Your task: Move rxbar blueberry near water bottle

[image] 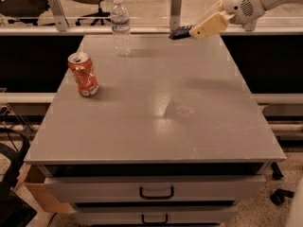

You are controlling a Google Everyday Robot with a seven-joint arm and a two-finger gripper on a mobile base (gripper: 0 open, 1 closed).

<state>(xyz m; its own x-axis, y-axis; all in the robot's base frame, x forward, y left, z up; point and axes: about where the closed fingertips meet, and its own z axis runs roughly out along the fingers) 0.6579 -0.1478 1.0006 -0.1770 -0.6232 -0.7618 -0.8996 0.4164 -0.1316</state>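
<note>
The rxbar blueberry will be released on the grey table [141, 52] just beside the water bottle's base.
The rxbar blueberry [179, 32], a small dark blue bar, is held in the air over the far right part of the grey table [156, 103]. My gripper [191, 30] comes in from the upper right with cream fingers [208, 24] and is shut on the bar's right end. The water bottle [121, 26], clear with a white cap, stands upright near the table's far edge, left of the bar and apart from it.
An orange dented soda can [84, 74] stands on the table's left side. A metal rail with posts [176, 6] runs behind the table. Drawers with handles [156, 192] sit under the front edge. Office chairs stand in the background.
</note>
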